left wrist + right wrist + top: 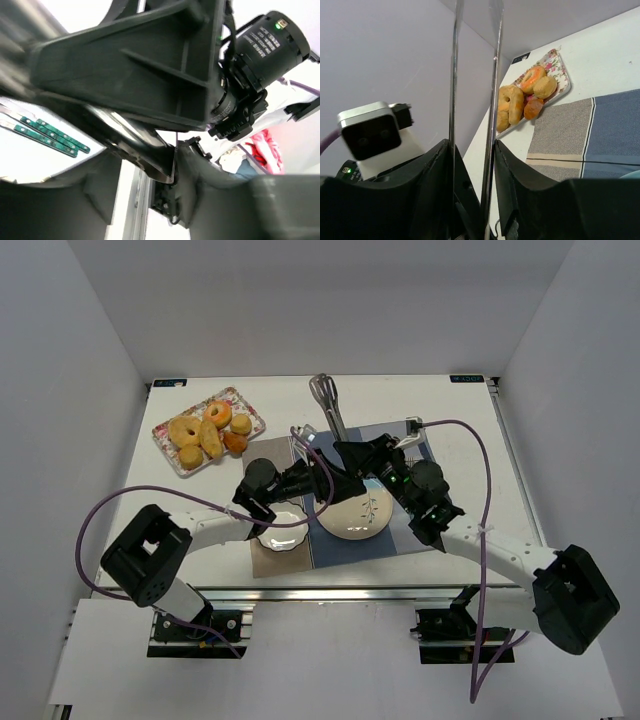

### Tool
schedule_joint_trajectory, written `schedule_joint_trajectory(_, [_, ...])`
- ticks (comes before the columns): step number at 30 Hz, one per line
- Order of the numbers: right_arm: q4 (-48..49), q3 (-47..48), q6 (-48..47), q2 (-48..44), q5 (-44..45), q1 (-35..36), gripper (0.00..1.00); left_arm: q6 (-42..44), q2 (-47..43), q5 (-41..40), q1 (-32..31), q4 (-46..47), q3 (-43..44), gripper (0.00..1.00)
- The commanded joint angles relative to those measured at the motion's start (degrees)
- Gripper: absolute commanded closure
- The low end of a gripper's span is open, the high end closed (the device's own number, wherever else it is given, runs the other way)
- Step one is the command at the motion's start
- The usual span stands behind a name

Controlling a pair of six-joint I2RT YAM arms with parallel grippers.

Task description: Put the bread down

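Observation:
The shiny end of the tongs is too shallow between the fingers of my left gripper, so I need to open my left gripper and grip the tongs (142, 145) deeper before I reach for the bread.
The bread (210, 438) is a golden oval roll lying on the flowered tray (250, 410) at the far left, among doughnuts and small buns; it also shows in the right wrist view (516, 106). Metal tongs (330, 405) stick out toward the far edge. My right gripper (352, 455) is shut on their two metal arms (493, 75). My left gripper (325, 480) meets it above the white plate (345, 522), with the tongs' shiny end (150, 150) wedged between its jaws. Both grippers are well apart from the bread.
A small white scalloped saucer (283, 538) sits left of the plate under my left arm. Plate and saucer rest on a blue and grey placemat (420, 530). White walls enclose the table on three sides. Purple cables loop beside both arms.

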Motion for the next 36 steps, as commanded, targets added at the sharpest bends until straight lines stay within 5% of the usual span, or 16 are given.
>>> schedule_joint_trajectory(1, [4.9, -0.6, -1.5, -2.1, 1.3, 0.3, 0.54, -1.3, -0.8, -0.6, -0.6, 1.6, 1.5, 0.50])
schedule_joint_trajectory(4, [4.9, -1.0, -1.7, -2.3, 0.7, 0.2, 0.54, -2.2, -1.2, -0.5, -0.8, 1.2, 1.3, 0.67])
schedule_joint_trajectory(19, [-11.0, 7.2, -24.9, -8.3, 5.6, 0.1, 0.47, 3.3, -12.7, 0.4, -1.7, -14.7, -4.5, 0.73])
schedule_joint_trajectory(25, [-12.3, 8.2, -24.9, -7.4, 1.2, 0.1, 0.76, 5.0, -13.6, 2.0, -2.1, -18.0, -4.5, 0.72])
schedule_joint_trajectory(27, [-12.0, 7.7, -24.4, -7.9, 0.6, 0.0, 0.90, 6.8, -14.8, 0.4, -2.1, -19.8, -4.2, 0.60])
schedule_joint_trajectory(31, [-12.4, 6.2, -22.8, -9.7, 0.4, 0.0, 0.95, 10.1, -16.4, -1.3, -2.1, -24.4, -2.4, 0.19])
schedule_joint_trajectory(36, [-11.6, 4.1, -17.8, -11.2, -0.2, 0.1, 0.97, 14.2, -16.2, -1.5, -2.1, -27.5, 1.0, 0.02])
